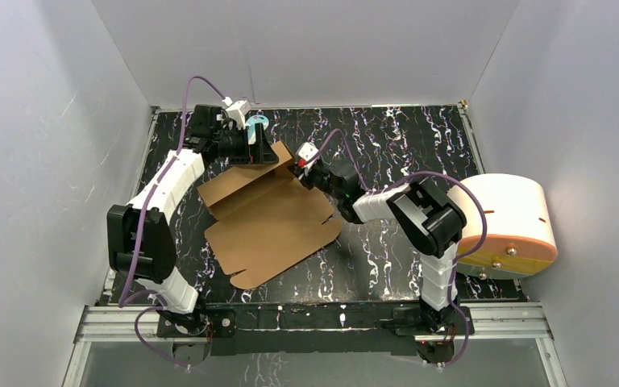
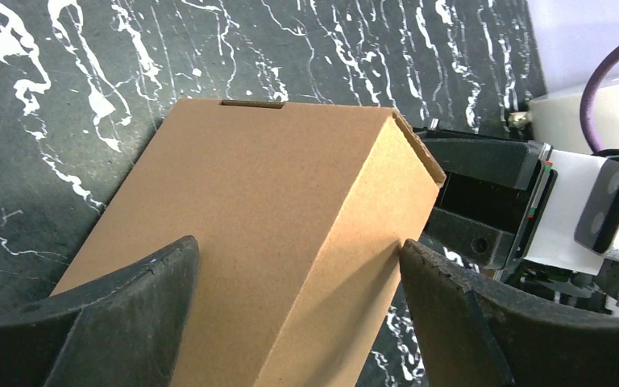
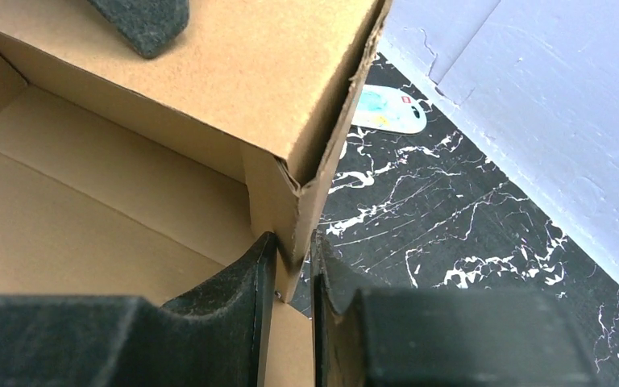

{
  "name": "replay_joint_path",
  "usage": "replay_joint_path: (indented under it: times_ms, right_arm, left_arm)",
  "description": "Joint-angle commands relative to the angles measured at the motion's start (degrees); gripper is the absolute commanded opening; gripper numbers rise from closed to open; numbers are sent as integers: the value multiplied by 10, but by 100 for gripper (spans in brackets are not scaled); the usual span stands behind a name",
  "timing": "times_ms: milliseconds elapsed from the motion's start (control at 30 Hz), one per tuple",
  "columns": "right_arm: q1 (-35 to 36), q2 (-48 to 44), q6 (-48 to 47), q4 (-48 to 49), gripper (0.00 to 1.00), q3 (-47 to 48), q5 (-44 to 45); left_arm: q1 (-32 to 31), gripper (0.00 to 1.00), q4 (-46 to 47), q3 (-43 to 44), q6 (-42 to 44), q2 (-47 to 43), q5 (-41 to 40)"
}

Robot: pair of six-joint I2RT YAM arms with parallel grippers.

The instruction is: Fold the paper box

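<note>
The box's folded-over side has an end gap, so my right gripper needs to open, retake the box's corner flap (image 3: 271,200) and squeeze it shut.
The paper box (image 1: 274,226) is a brown cardboard sheet lying partly folded left of the table's middle, its far wall raised and folded over. My left gripper (image 1: 251,150) is at that far wall. In the left wrist view its open jaws (image 2: 300,274) straddle the wall's top edge, with one finger on the folded-over panel and the other behind the wall. My right gripper (image 1: 300,171) is at the box's far right corner. In the right wrist view it (image 3: 294,258) is shut on a thin corner flap (image 3: 278,201). One left fingertip (image 3: 147,22) rests on the wall's top.
A cream cabinet with coloured, knobbed drawers (image 1: 504,222) stands at the right edge of the black marbled table (image 1: 403,145). A small white-and-blue oval item (image 3: 391,109) lies near the back wall, behind the box. White walls enclose three sides.
</note>
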Motion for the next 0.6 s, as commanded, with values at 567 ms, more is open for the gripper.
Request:
replay_joint_path:
  times_ms: [567]
  right_arm:
    - [20, -123, 54, -146, 18, -75, 23]
  left_arm:
    - [24, 91, -49, 27, -60, 10, 56]
